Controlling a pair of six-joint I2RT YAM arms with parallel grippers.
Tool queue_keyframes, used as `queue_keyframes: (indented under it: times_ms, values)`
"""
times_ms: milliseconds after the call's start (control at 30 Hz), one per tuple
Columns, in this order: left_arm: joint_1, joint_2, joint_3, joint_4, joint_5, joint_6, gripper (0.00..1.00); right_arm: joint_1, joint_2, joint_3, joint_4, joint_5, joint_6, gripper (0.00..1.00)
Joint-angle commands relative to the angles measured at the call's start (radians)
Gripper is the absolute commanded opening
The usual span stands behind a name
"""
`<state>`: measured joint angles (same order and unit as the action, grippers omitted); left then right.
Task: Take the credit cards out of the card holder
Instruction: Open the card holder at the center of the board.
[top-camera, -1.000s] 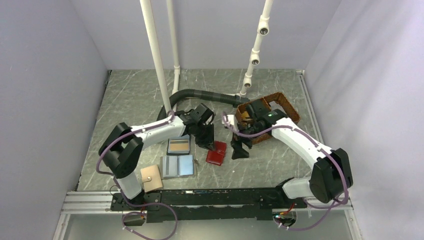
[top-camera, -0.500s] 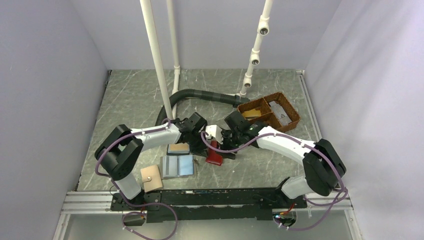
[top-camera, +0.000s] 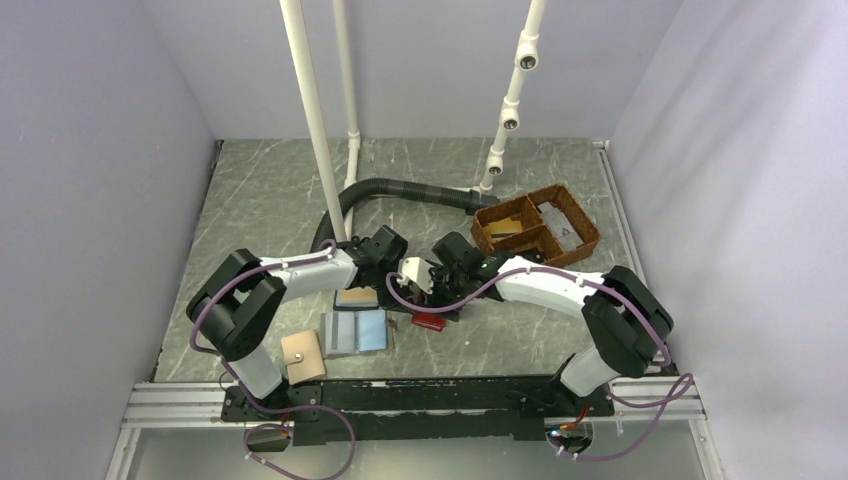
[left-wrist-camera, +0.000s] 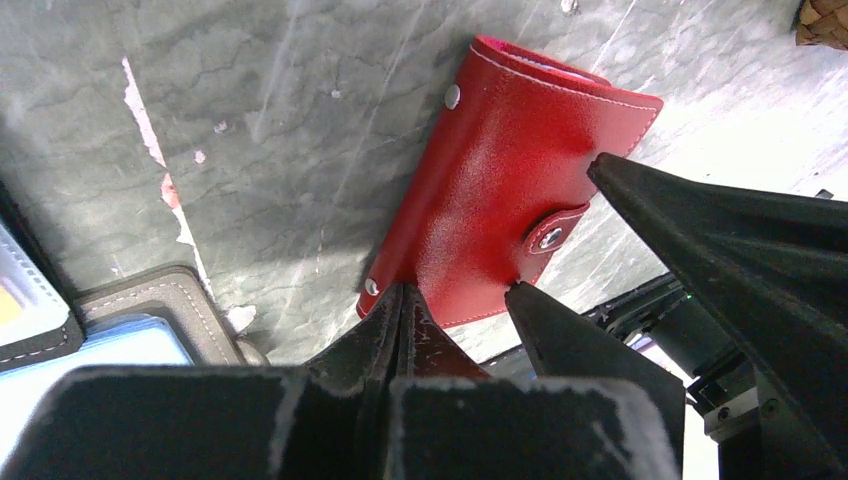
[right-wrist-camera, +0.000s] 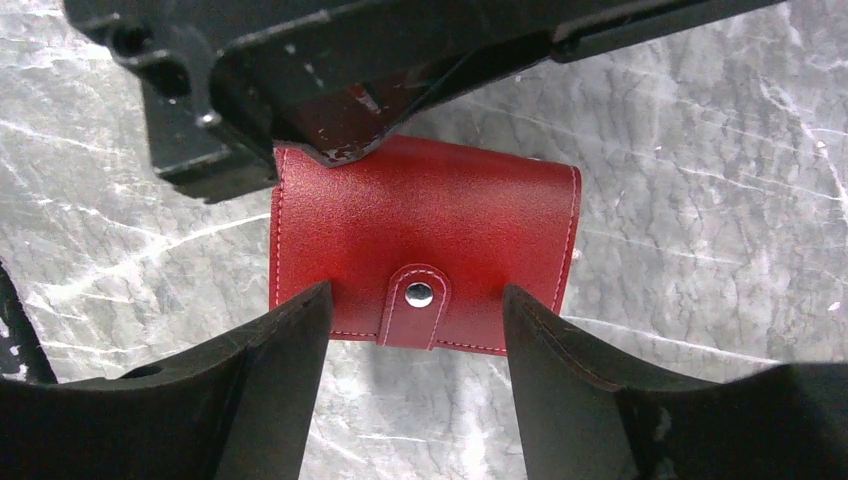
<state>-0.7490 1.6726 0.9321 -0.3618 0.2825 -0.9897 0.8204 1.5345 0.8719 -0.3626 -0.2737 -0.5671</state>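
I have my left gripper at the card holder's folded spine, so I will take the cover's free edge (left-wrist-camera: 495, 311) with it once my right gripper frees the snap tab.
The card holder (right-wrist-camera: 425, 230) is a small red wallet lying closed on the marble tabletop, its snap tab (right-wrist-camera: 418, 300) fastened. From above, only a strip of the card holder (top-camera: 429, 322) shows under both arms. My left gripper (left-wrist-camera: 401, 297) is shut, and its joined tips rest on one long edge of the card holder (left-wrist-camera: 500, 190). My right gripper (right-wrist-camera: 412, 305) is open over the opposite edge, one finger on each side of the snap tab, with nothing pinched. The credit cards are hidden.
A dark-framed blue wallet with a tan panel (top-camera: 357, 296) and a pale blue bifold (top-camera: 356, 331) lie just left of the holder. A tan wallet (top-camera: 302, 356) lies nearer the front. A brown basket (top-camera: 537, 228), a black hose (top-camera: 400, 187) and white pipes (top-camera: 312, 120) stand behind.
My right arm swung left from the basket to the red holder and its jaws narrowed. My left gripper shut and settled onto the holder's edge.
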Motion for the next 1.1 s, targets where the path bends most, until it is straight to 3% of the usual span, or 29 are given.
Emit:
queue_keyframes:
  times_ms: [0,267,500,667,900,1067]
  values:
    - [0.003,-0.03,-0.014,0.066,-0.001,-0.013,0.02,0.005,0.003,-0.029,0.065,0.057,0.01,0.63]
    - [0.016,-0.091,-0.018,0.063,0.017,-0.013,0.06,0.003,-0.011,-0.072,0.046,0.052,-0.006,0.25]
    - [0.044,-0.168,-0.09,0.102,0.042,-0.042,0.36,-0.056,-0.042,-0.009,-0.02,-0.044,0.031,0.02]
    - [0.063,-0.211,-0.143,0.156,0.06,-0.064,0.53,-0.118,-0.064,0.054,-0.097,-0.246,0.062,0.0]
    - [0.069,-0.221,-0.177,0.25,0.113,-0.073,0.68,-0.187,-0.079,0.094,-0.15,-0.41,0.067,0.0]
    - [0.069,-0.223,-0.186,0.277,0.13,-0.073,0.69,-0.214,-0.081,0.109,-0.171,-0.462,0.061,0.0]
